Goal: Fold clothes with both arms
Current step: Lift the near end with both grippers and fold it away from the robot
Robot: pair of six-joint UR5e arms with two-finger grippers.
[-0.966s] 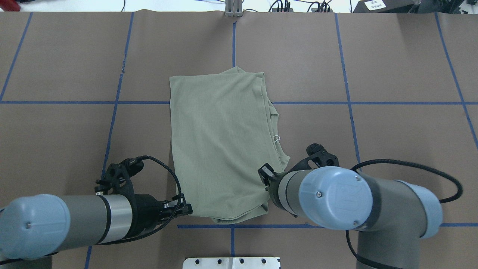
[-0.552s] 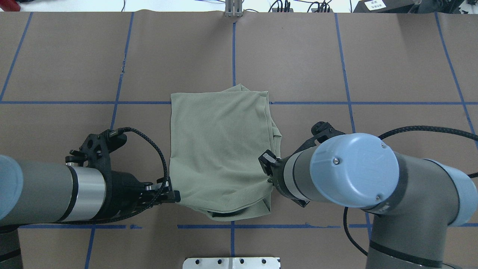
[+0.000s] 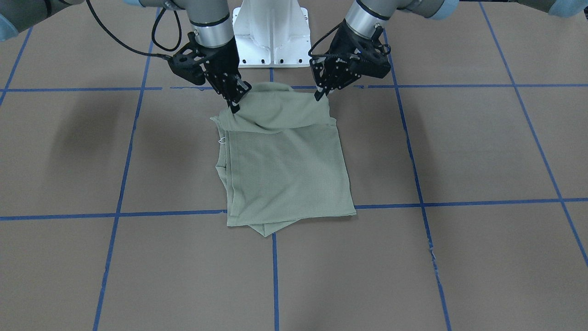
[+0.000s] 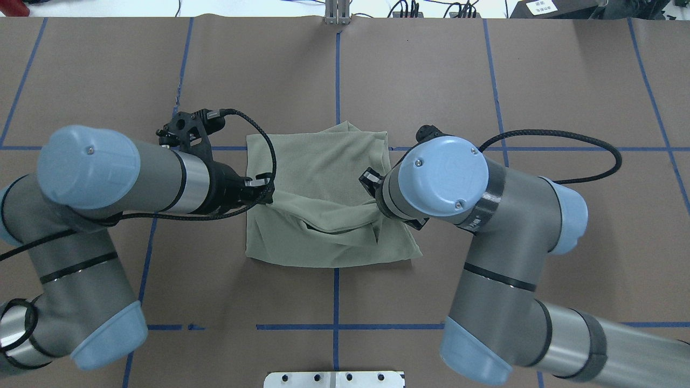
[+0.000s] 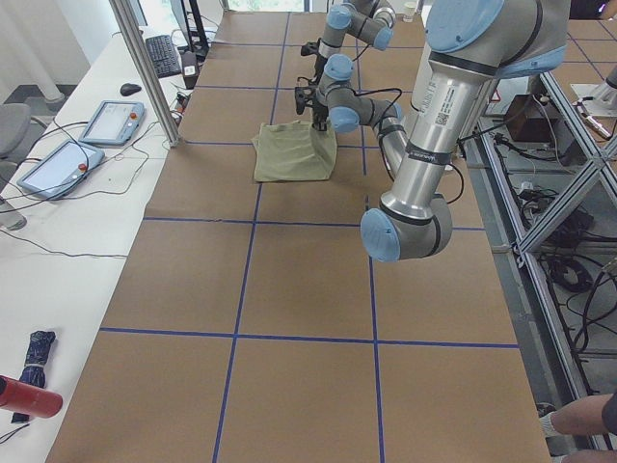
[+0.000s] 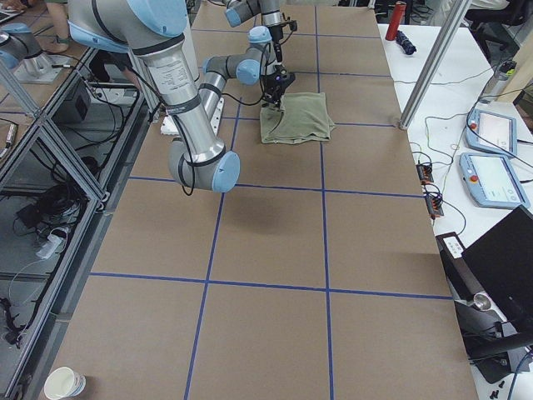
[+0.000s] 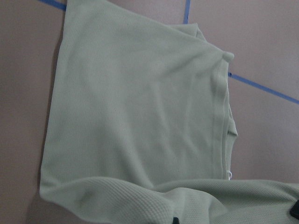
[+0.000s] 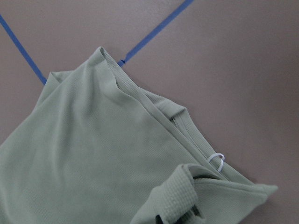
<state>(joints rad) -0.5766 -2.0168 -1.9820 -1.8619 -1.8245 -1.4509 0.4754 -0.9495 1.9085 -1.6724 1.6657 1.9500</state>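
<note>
I will release the held shirt corner with my left gripper just inside the shirt's far corner (image 3: 345, 203) (image 7: 75, 16), next to the blue tape line.
The pale sage-green shirt (image 4: 318, 161) lies folded into a rectangle on the brown table (image 4: 485, 97), its far edge on a blue tape line. My left gripper (image 4: 266, 194) is shut on the near left corner, and my right gripper (image 4: 373, 200) is shut on the near right corner. Both corners are held up off the table, and the near edge (image 3: 280, 115) sags between them over the lower layer. In the front-facing view the left gripper (image 3: 320, 94) is on the right and the right gripper (image 3: 234, 106) on the left. The shirt (image 8: 93, 158) shows a ribbed neck and a small white loop.
The white pedestal base (image 3: 271, 37) stands just behind the shirt. A metal plate (image 4: 334, 379) sits at the table's near edge. A side bench holds tablets (image 5: 106, 121) and a red bottle (image 5: 29, 395), and a paper cup (image 6: 67, 383) stands on the brown table. A person's hand (image 5: 578, 420) is at a frame corner.
Both grippers have moved away from the robot, carrying the shirt's near edge over toward the far side. The shirt now looks shorter from above.
</note>
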